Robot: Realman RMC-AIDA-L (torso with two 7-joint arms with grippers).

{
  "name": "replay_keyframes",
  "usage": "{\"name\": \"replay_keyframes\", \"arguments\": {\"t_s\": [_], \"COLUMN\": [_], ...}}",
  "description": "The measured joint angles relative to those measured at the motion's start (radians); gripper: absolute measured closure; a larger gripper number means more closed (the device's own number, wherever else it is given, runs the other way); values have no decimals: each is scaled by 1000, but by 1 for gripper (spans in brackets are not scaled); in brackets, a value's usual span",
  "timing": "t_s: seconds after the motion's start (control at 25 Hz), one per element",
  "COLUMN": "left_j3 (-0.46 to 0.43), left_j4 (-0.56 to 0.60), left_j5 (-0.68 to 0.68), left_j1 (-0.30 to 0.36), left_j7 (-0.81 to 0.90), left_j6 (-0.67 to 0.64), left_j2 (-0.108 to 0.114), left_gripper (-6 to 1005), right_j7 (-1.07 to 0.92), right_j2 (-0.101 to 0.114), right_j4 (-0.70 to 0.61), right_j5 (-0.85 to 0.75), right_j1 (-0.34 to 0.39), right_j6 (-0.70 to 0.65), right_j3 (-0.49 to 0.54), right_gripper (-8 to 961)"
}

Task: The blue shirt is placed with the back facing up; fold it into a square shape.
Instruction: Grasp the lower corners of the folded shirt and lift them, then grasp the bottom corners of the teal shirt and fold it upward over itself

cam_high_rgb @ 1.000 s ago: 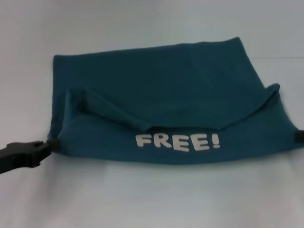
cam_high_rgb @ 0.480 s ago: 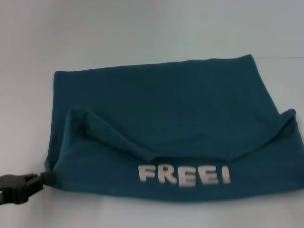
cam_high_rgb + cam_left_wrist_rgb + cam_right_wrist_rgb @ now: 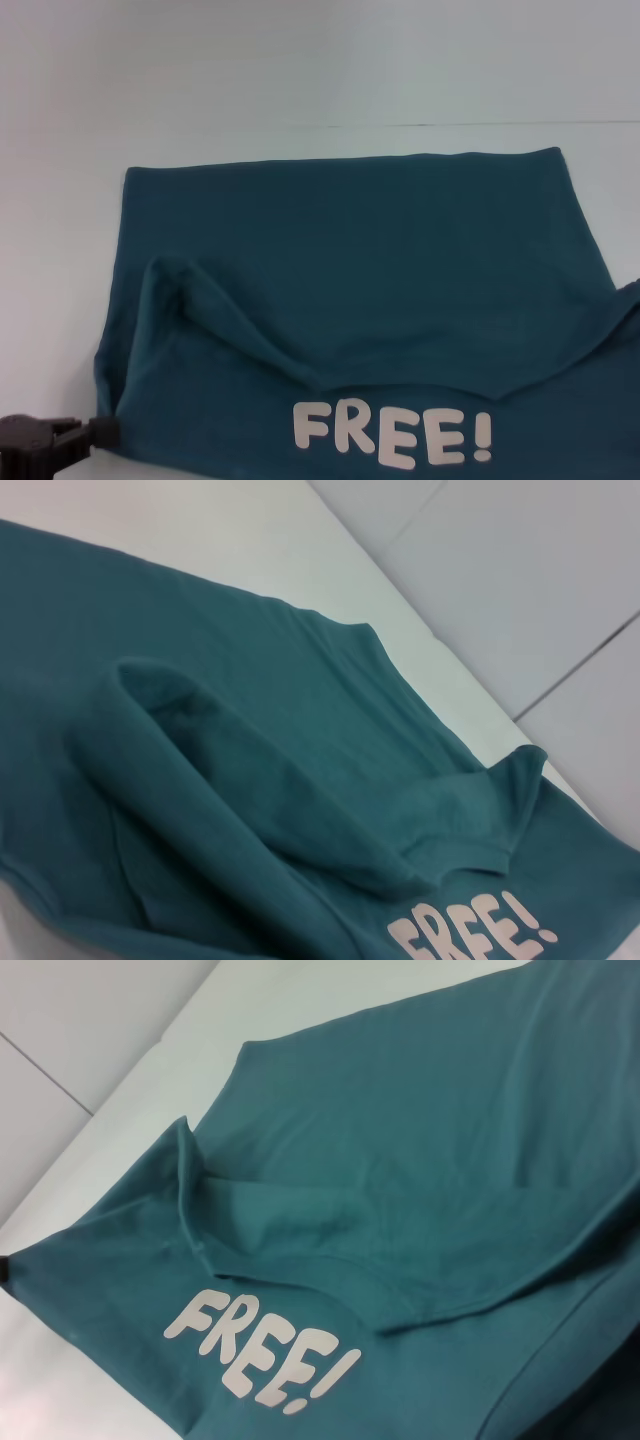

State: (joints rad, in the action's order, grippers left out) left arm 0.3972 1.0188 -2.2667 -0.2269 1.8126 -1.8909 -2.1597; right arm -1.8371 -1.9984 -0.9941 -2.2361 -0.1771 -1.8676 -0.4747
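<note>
Next, my left gripper releases the blue shirt's near corner at the shirt's far corner on that same side (image 3: 124,160).
The blue shirt (image 3: 380,260) lies folded over on the white table (image 3: 300,70), with the off-white "FREE!" lettering (image 3: 392,435) on the near flap facing up. A sleeve fold bulges at its left. My left gripper (image 3: 98,432) is at the bottom left of the head view, shut on the shirt's near left corner. My right gripper is out of view; the shirt's right corner runs off the frame edge. The shirt (image 3: 250,740) and lettering (image 3: 470,935) show in the left wrist view, and the shirt (image 3: 450,1140) and lettering (image 3: 262,1352) in the right wrist view.
Bare white table lies behind and to the left of the shirt. A thin line (image 3: 450,124) crosses the surface behind it. The left wrist view shows the table edge with grey floor tiles (image 3: 520,570) beyond.
The shirt's near edge with the lettering has moved toward me and lower in the head view. My left gripper has moved the same way with the corner. The right gripper has left the frame.
</note>
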Motion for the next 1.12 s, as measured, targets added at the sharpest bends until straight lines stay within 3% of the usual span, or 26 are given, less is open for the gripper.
{"name": "replay_keyframes", "arguments": {"t_s": [0.68, 0.84, 1.12], "left_j3": [-90, -158, -235], "left_j4": [22, 10, -83], "left_j5": [-75, -58, -17], "left_j1": [-9, -61, -210], "left_j7": [0, 3, 44], "left_j6": [-117, -107, 25], "left_j2": [16, 30, 79], "left_gripper": [920, 917, 913], "right_j7": [9, 1, -20], "right_j2": [-2, -1, 15], "right_j4": [2, 0, 10], "right_j5": [-71, -71, -68], "right_j1": [-28, -77, -218], "right_j6": [-23, -5, 103], "right_j3": [36, 65, 141], "right_gripper": [918, 918, 918]}}
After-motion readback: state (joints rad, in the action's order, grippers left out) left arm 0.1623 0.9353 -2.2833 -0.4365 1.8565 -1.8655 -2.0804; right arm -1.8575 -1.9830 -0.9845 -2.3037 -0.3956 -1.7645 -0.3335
